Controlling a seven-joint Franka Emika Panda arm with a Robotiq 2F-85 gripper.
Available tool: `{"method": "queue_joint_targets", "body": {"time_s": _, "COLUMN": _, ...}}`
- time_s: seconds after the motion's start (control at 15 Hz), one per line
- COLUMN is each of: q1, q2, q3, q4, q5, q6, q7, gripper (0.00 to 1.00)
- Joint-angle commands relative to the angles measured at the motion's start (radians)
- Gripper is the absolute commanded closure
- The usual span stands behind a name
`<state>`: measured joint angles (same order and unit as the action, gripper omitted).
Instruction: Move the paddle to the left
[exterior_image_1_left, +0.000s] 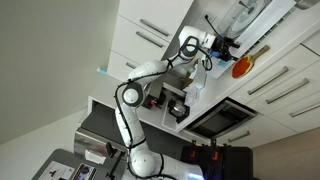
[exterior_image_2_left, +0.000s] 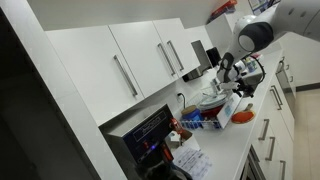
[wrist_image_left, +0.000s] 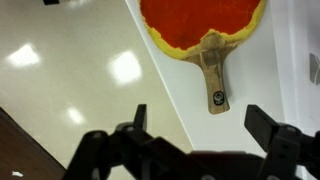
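I will close my gripper on the middle of the paddle's wooden handle (exterior_image_1_left: 257, 53) (wrist_image_left: 214, 80), between the paddle's round orange-red side and the end of the handle.
The paddle (wrist_image_left: 203, 25) has a round orange-red face with a yellow rim and a short light wooden handle (wrist_image_left: 214, 80). In the wrist view it lies on a white countertop (wrist_image_left: 170, 90), its handle pointing toward me. My gripper (wrist_image_left: 200, 118) is open and empty, with its two dark fingers spread just below the handle end and apart from it. In an exterior view the paddle (exterior_image_1_left: 243, 66) lies on the white surface beside my gripper (exterior_image_1_left: 222, 47). In the other exterior view my gripper (exterior_image_2_left: 246, 68) hangs over the counter; the paddle shows there too.
The countertop edge (wrist_image_left: 140, 60) runs diagonally, with glossy beige floor (wrist_image_left: 70, 80) beyond it. White cabinets (exterior_image_2_left: 130, 60) line the wall. Boxes and bottles (exterior_image_2_left: 215, 112) stand on the counter. A built-in oven (exterior_image_1_left: 220, 118) sits among the cabinets.
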<state>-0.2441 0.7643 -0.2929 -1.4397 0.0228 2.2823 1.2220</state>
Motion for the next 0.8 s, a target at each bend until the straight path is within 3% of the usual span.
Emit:
{"method": "queue_joint_targets", "body": {"time_s": 0.0, "q1": -0.038, "q2": 0.083, "q3": 0.025, "q4": 0.126, "q5": 0.035, "q6": -0.053, "q7": -0.069, "gripper": 0.0}}
{"method": "queue_joint_targets", "body": {"time_s": 0.73, "q1": -0.077, "q2": 0.196, "q3": 0.064, "q4": 0.237, "q5": 0.109, "q6": -0.061, "q7": -0.246, "gripper": 0.0}}
